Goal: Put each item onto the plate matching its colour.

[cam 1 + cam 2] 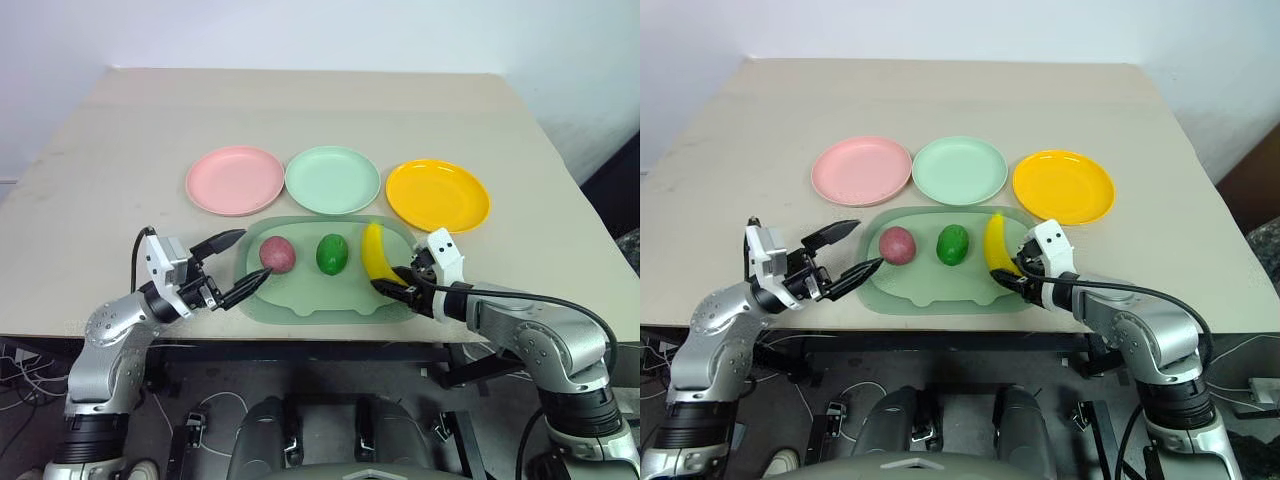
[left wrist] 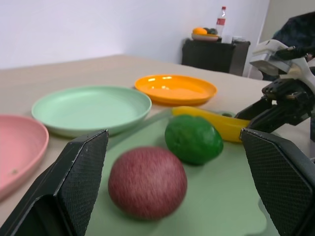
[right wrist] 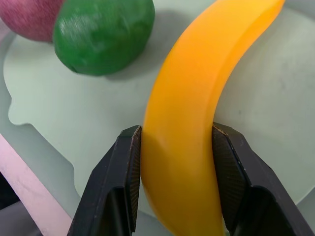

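My right gripper needs to set the yellow banana on the orange-yellow plate (image 1: pixel 430 191), slightly toward the mint green plate.
The yellow banana (image 1: pixel 375 250) lies at the right end of the pale green tray (image 1: pixel 310 297). My right gripper (image 1: pixel 392 282) is shut on the banana's near end, with both fingers (image 3: pixel 125 162) pressed against its sides. A green lime-like oval (image 1: pixel 332 253) sits mid-tray and a dark red-purple oval (image 1: pixel 277 254) to its left. At the tray's left edge my left gripper (image 1: pixel 250 257) stands open and holds nothing, its fingers (image 2: pixel 78 172) pointing at the red-purple oval (image 2: pixel 147 182) from the left without touching it. Behind the tray lie the pink plate (image 1: pixel 235 180), mint green plate (image 1: pixel 332 179) and orange-yellow plate (image 1: pixel 437 194).
The tray sits near the front edge of the beige table (image 1: pixel 120 130). The three plates stand in a row just behind it, almost touching each other. Open tabletop lies behind the plates and to both sides.
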